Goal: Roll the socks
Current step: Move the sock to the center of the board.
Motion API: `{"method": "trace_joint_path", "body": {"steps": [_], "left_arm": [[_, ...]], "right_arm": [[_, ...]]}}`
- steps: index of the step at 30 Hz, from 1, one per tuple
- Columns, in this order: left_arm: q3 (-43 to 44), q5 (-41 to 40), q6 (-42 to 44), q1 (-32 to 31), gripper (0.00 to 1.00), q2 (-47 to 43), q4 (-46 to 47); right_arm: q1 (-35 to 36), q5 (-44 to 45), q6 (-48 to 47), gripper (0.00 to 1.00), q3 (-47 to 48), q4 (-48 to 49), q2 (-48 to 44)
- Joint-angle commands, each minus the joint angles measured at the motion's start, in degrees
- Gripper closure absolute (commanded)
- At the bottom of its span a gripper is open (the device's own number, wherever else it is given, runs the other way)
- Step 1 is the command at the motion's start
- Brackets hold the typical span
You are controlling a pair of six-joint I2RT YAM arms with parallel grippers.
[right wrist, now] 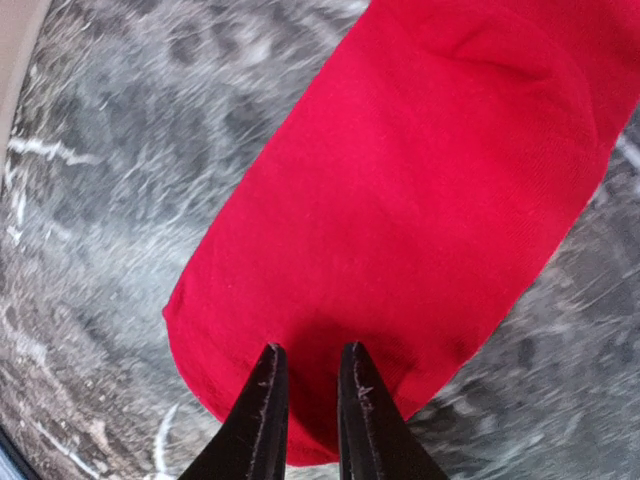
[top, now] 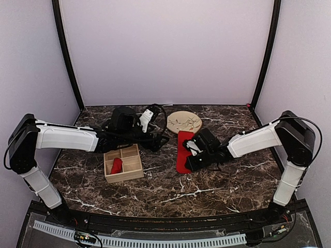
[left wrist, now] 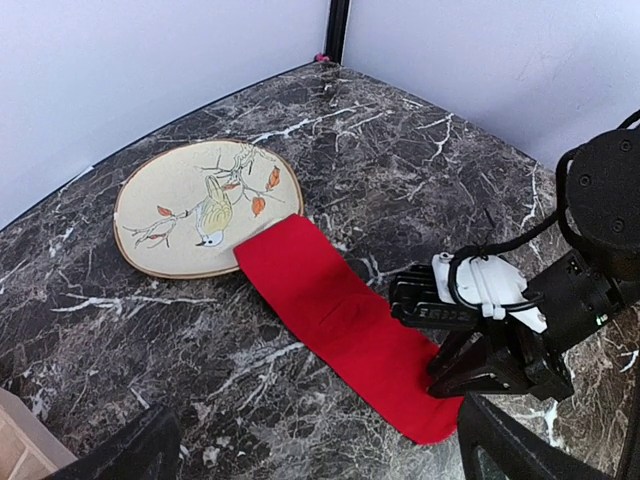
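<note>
My right gripper should first drag the red sock clear, as its far end touches the beige plate, and then take its near end (top: 182, 169) before rolling.
One red sock (top: 183, 151) lies flat on the marble table, its far end touching the beige plate (top: 184, 122). In the left wrist view this sock (left wrist: 340, 315) runs from the plate (left wrist: 180, 215) toward my right gripper (left wrist: 448, 378). My right gripper (right wrist: 310, 352) is at the sock's near end (right wrist: 400, 220), jaws pinched on a fold of the red fabric. A second red sock (top: 116, 165), bunched up, sits in a wooden box. My left gripper (top: 155, 140) hovers open to the left of the flat sock, nothing between its fingers (left wrist: 130, 455).
A wooden compartment box (top: 132, 164) stands left of centre, under the left arm's forearm. The plate with a bird drawing lies at the back centre. Pale walls and black corner posts (top: 265, 57) close the table at the back.
</note>
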Motion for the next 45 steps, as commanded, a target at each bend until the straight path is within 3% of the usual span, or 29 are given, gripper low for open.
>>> {"method": "trace_joint_path", "body": {"steps": [1, 14, 18, 21, 25, 37, 45], "left_arm": [[-0.71, -0.06, -0.80, -1.20, 0.01, -1.89, -2.37], [-3.55, -1.39, -3.09, -4.38, 0.01, -2.24, -4.77], [-5.60, -2.41, -3.57, -5.31, 0.01, -3.25, -5.68], [-7.83, -2.54, -4.17, -5.75, 0.01, -4.38, -5.38], [-10.72, -1.91, -3.83, -6.69, 0.01, -5.88, -4.28], [-18.12, -1.15, 4.37, -14.47, 0.03, -7.43, 1.94], [-20.23, -4.60, 7.53, -17.58, 0.04, -5.78, 6.54]], "right_arm": [[3.62, -3.08, 5.37, 0.83, -3.72, -2.46, -0.58], [12.26, -9.79, 8.96, 0.79, -3.31, -4.69, -4.83], [12.46, -11.07, 9.17, 0.72, -2.63, -5.62, -7.82], [12.52, -8.17, 7.72, 0.57, -2.49, -6.63, -10.86], [12.50, -5.75, 2.48, 0.49, -3.21, -8.54, -14.58], [18.89, 0.44, -11.72, 0.47, -14.84, -2.34, -23.08], [22.51, 6.76, -18.45, 0.48, -13.93, -1.79, -19.77]]}}
